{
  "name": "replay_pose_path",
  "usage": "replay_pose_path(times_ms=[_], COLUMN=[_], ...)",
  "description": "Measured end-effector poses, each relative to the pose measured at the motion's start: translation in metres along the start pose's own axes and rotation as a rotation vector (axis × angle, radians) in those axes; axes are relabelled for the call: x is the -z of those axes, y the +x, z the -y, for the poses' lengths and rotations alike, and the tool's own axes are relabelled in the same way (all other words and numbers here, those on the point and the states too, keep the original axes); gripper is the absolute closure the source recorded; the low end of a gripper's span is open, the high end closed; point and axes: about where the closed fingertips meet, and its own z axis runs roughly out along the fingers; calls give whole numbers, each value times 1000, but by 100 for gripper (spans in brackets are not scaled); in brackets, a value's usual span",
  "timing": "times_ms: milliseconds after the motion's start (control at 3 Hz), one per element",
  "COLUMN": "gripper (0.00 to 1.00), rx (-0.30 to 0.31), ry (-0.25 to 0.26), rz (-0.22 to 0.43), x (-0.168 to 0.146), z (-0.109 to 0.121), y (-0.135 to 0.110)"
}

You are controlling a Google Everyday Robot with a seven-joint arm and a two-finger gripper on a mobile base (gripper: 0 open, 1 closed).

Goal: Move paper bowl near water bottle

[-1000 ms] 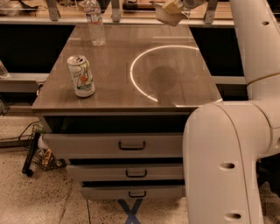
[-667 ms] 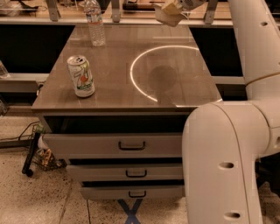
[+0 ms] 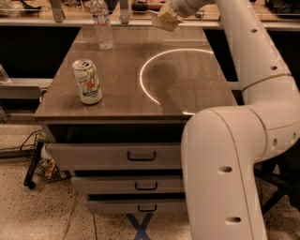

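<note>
Next, I let the paper bowl go on the tabletop (image 3: pixel 128 42) between the water bottle and the ring of light.
The off-white paper bowl (image 3: pixel 165 20) hangs tilted in the air above the far right part of the table (image 3: pixel 187 79). My gripper (image 3: pixel 174 12) is at the top of the view and is shut on the bowl's rim, with the white arm running back to the right. The clear ribbed water bottle (image 3: pixel 102 24) stands upright at the far left of the table, well to the left of the bowl. The bottle's cap is cut off by the top edge of the view.
A green-and-white drink can (image 3: pixel 87 81) stands near the table's front left. A bright ring of light (image 3: pixel 143 77) lies on the tabletop. Drawers (image 3: pixel 140 155) sit below the front edge. The robot's white body (image 3: pixel 225 173) fills the lower right.
My gripper has carried the bowl a little to the left and slightly lower, toward the bottle's side of the table. The bottle and the can have not moved.
</note>
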Motion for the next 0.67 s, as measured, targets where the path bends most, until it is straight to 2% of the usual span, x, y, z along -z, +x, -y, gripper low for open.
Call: replay_pose_path(times_ms=[333, 667], gripper=[100, 100], rx=[64, 109], ry=[-10, -42], rz=[12, 27], x=[-29, -53], z=[-9, -25], y=[-8, -15])
